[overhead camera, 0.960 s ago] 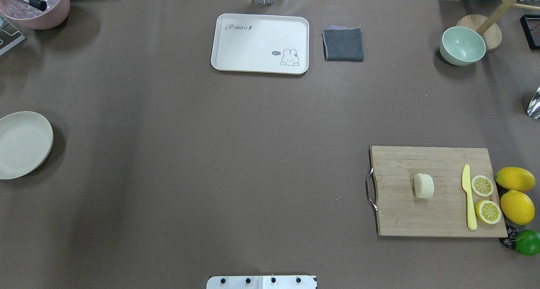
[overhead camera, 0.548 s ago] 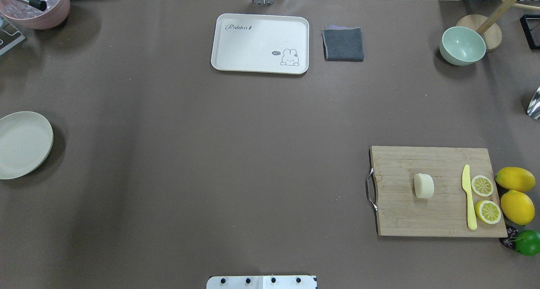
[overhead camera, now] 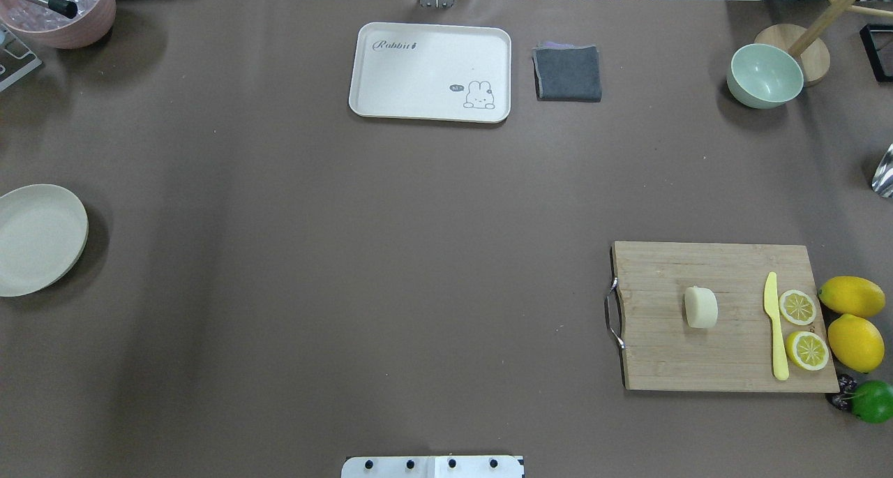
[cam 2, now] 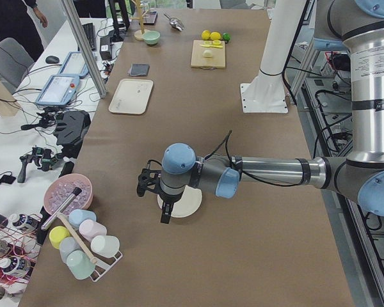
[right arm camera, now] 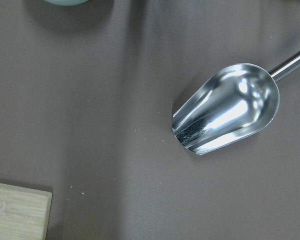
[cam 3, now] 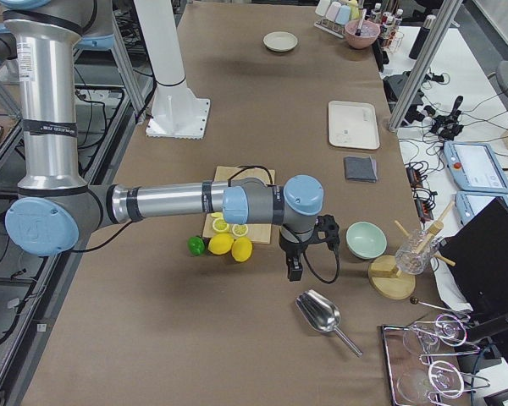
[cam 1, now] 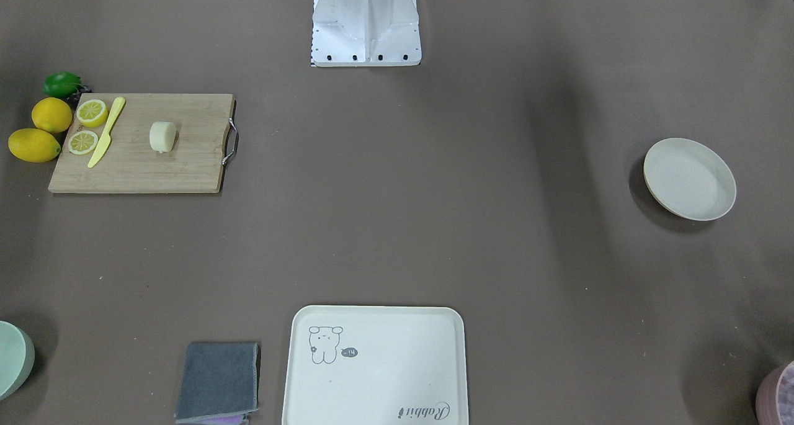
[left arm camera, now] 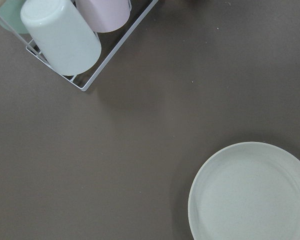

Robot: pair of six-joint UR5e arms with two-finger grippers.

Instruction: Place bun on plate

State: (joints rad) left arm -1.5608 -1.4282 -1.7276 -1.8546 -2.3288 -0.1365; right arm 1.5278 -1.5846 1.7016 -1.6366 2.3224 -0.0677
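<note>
Next, my left gripper grips the cream plate by its rim (cam 1: 733,182) (left arm camera: 189,207), on the side farthest from the cutting board.
The pale cream bun (overhead camera: 700,307) lies on a wooden cutting board (overhead camera: 725,356) at the table's right, also seen in the front-facing view as the bun (cam 1: 162,136). The round cream plate (overhead camera: 38,241) sits bare at the far left edge; the left wrist view shows the plate (left arm camera: 250,195) at lower right. My left gripper (cam 2: 165,213) hangs over the plate's near side and shows only in the exterior left view, so I cannot tell its state. My right gripper (cam 3: 293,267) hovers over the table's right end beyond the lemons, far from the bun; its state cannot be told either.
On the board lie a yellow knife (overhead camera: 774,331) and two lemon halves (overhead camera: 802,328); whole lemons (overhead camera: 852,324) and a lime (overhead camera: 872,401) sit beside it. A rabbit tray (overhead camera: 429,72), grey cloth (overhead camera: 567,73) and green bowl (overhead camera: 764,75) line the far side. A metal scoop (right arm camera: 225,107) lies under my right wrist, a cup rack (left arm camera: 65,35) near my left.
</note>
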